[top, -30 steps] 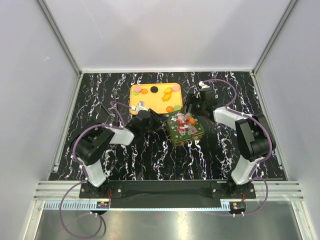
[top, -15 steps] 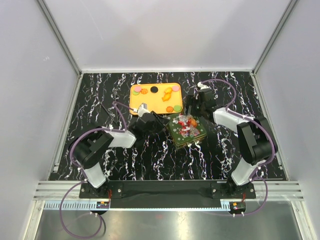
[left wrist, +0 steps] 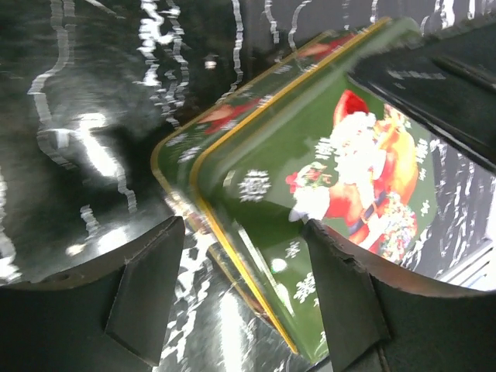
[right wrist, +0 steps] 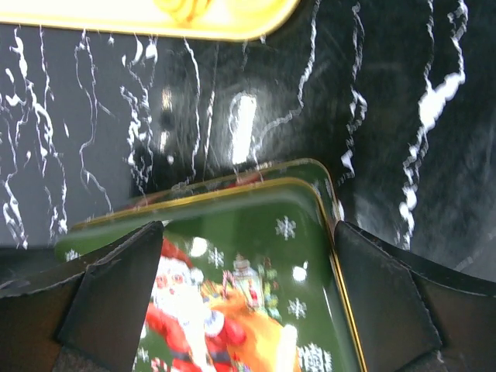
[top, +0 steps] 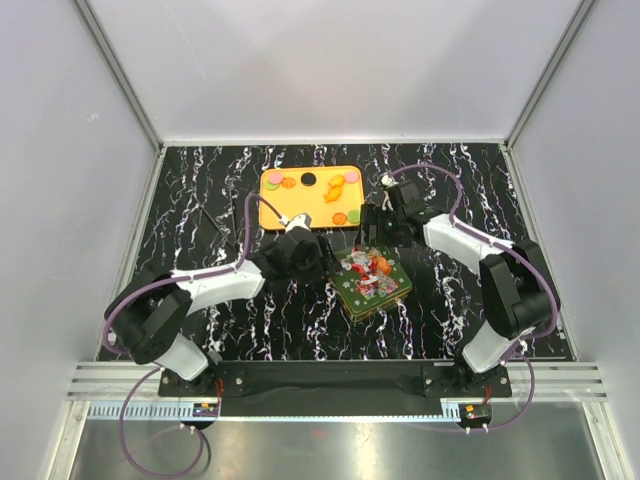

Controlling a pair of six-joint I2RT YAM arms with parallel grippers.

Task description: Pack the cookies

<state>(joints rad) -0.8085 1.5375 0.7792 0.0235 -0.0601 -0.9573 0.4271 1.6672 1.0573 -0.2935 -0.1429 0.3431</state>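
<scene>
I have my left gripper and my right gripper close to the lid's far corners, so next I move them and take the lid farther along its side rims (top: 342, 297).
The cookies, small flat discs, lie on a yellow-orange tray (top: 305, 205) at the back: two pink ones, a black one (top: 309, 179), two green ones and several orange ones (top: 340, 218). A green tin with a Santa lid (top: 375, 285) sits on the table in front of the tray. My left gripper (top: 322, 264) is open at the tin's left corner; the left wrist view shows its jaws (left wrist: 242, 232) straddling the gold lid rim (left wrist: 225, 232). My right gripper (top: 376, 240) is open over the tin's far edge (right wrist: 256, 256), with the fingers apart on either side.
The table top is black marble with white veins (top: 200, 200). White walls and metal rails surround it. The tray's near edge (right wrist: 155, 27) lies just beyond the tin. Both arms lean in toward the middle.
The tin has slid a little toward the near side and turned. My left gripper has moved toward the near side, along with the tin. My right gripper has shifted left over its far edge.
</scene>
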